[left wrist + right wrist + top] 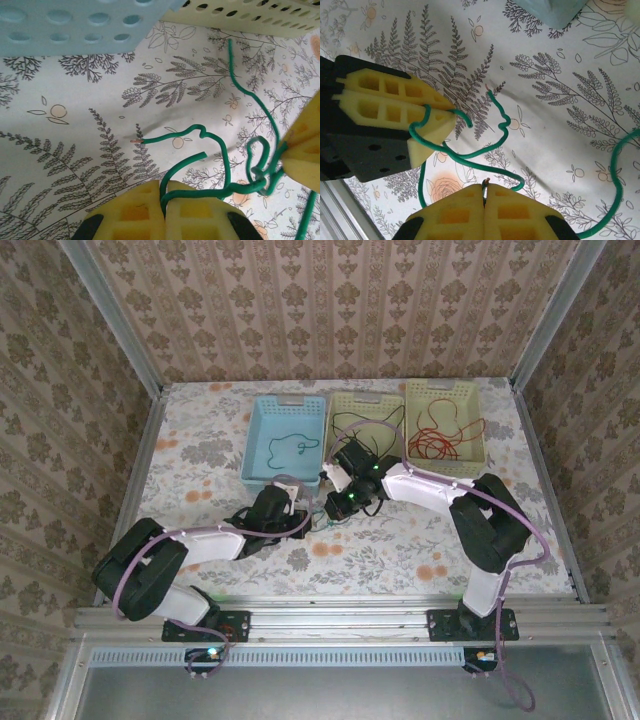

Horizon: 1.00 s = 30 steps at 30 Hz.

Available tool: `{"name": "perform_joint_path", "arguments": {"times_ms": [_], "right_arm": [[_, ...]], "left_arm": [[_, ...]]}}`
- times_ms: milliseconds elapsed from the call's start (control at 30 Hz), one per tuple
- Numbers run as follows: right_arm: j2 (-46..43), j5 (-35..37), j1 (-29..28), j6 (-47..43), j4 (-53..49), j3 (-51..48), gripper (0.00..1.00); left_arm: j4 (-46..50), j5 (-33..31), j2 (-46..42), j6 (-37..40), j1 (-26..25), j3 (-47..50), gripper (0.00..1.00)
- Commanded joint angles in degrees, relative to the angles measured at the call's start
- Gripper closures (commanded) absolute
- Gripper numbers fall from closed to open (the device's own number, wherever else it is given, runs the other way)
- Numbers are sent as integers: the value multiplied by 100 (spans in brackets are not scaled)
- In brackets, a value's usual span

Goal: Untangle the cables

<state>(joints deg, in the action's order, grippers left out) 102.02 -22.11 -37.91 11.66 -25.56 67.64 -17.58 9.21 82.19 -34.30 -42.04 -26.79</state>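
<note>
The green cable doubles back over my left gripper's finger into the tangled loops. So my left gripper needs to open, pinch near the cable's loose end [202, 155] and pull clear.
On the floral table, a thin green cable [220, 150] lies in tangled loops between my two grippers. My left gripper [164, 187] is shut on one strand of it. My right gripper [484, 189] is shut on an end of the green cable [470, 160], with a bare copper tip poking out between the pads. In the top view the left gripper [303, 523] and right gripper [331, 511] sit close together in front of the baskets. A black cable [365, 425] lies in the middle basket, a red cable [440, 443] in the right one, and another green cable [287, 448] in the blue one.
Three baskets stand in a row at the back: blue [262, 468], pale yellow-green [340, 402] and pale yellow [478, 462]. The blue basket's wall [75, 25] is just beyond the left gripper. Walls with patterned paper enclose the table on three sides.
</note>
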Motion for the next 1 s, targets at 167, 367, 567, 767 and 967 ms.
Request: {"name": "perform_joint_path", "arguments": {"times_ms": [167,367,567,767,967], "right_arm": [[-1487,779,331,382,79,-779,100],[-2520,1171,564,681,-30,-1227,100],[-2908,936,609,380,-177,-1369,100],[-2560,398,557,197,-409,-1295,100],[-2293,277,548,91,-493,-1213,100]], "left_arm": [[467,-578,143,-356,187,22,100],[564,-553,388,-401,248,7,100],[373,-308,500,-343,266,-2,89],[-199,446,351,-165,268,89,60],[-507,909,68,-60,267,217,45]]}}
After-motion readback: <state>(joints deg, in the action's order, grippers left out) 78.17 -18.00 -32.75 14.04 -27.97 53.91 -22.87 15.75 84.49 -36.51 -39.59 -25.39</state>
